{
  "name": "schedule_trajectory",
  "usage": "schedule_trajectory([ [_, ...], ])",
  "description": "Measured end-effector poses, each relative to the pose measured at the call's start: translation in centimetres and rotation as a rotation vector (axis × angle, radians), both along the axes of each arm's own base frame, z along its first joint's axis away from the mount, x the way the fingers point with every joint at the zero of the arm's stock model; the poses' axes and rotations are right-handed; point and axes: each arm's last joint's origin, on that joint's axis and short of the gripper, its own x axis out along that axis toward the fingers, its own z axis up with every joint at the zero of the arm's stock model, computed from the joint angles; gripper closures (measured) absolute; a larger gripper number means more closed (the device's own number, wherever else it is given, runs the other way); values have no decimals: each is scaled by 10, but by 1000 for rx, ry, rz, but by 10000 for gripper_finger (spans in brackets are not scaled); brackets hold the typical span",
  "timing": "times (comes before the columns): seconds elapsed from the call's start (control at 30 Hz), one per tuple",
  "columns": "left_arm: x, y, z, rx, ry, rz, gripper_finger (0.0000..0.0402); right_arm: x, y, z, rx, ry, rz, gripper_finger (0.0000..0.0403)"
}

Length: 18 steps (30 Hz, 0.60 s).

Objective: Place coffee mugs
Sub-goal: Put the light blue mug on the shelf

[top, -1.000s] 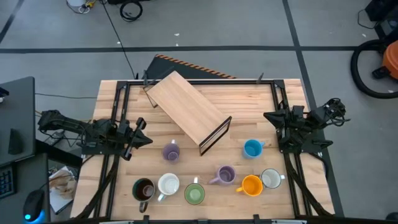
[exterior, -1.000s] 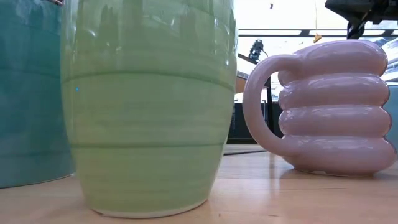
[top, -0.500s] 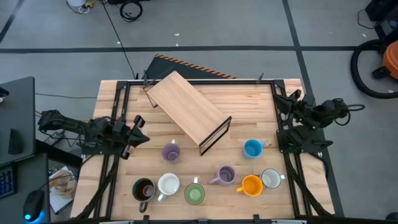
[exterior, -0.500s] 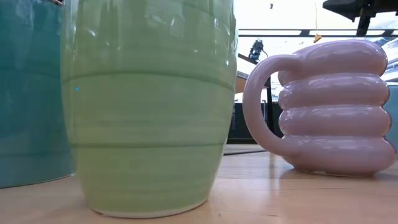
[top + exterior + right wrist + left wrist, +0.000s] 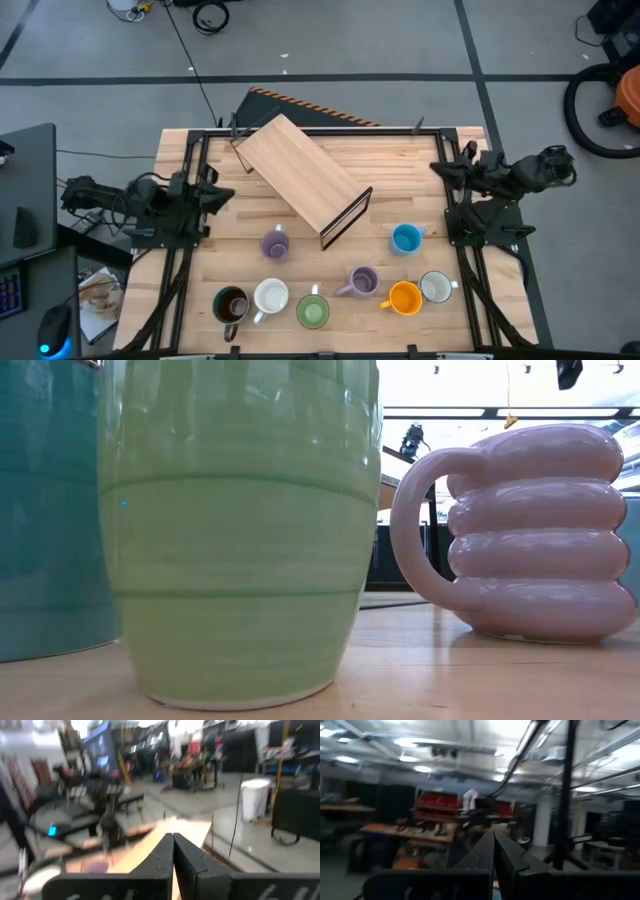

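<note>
The blue mug's rim (image 5: 406, 250), on the side facing the orange mug, is the next place my right gripper will go to and close on.
Several coffee mugs stand upright on their bases along the near half of the wooden table (image 5: 400, 160): a lilac one (image 5: 275, 243), a second, ribbed lilac one (image 5: 362, 282) (image 5: 540, 530), a blue (image 5: 406, 238), a white (image 5: 271, 296), a green (image 5: 312, 312) (image 5: 240, 530), an orange (image 5: 404, 298), a pale one (image 5: 436, 287) and a dark brown one (image 5: 231, 305). My left gripper (image 5: 226, 191) (image 5: 494, 839) is shut and raised at the table's left edge. My right gripper (image 5: 438, 167) (image 5: 173, 838) is shut and raised at the right edge. Neither is near a mug.
A slanted wooden board on a dark frame (image 5: 305, 180) lies across the table's far middle, its low end close to the lilac and blue mugs. Black rails (image 5: 190, 160) run along both sides. A bare strip of table lies between the board and the mugs.
Both arms have risen from their low rest poses. My left gripper has gone up and toward the far edge, tipping upward. My right gripper has lifted and swung toward the far edge, out of the low view's top. Both stay shut. No mug has moved.
</note>
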Motion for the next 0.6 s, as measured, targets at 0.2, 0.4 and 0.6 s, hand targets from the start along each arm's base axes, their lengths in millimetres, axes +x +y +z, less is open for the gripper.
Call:
schedule_trajectory([
  [0.2, -1, 3, 13, -64, 140, 62, 392, 25, 17, -17, 39, 235, 89, 370],
  [0.4, -1, 6, 23, -51, 173, 182, 372, 60, 32, -41, 59, 452, 102, 330],
  [0.6, 8, 4, 19, -31, 241, 188, 322, 90, 39, -48, 149, 662, 191, 285],
])
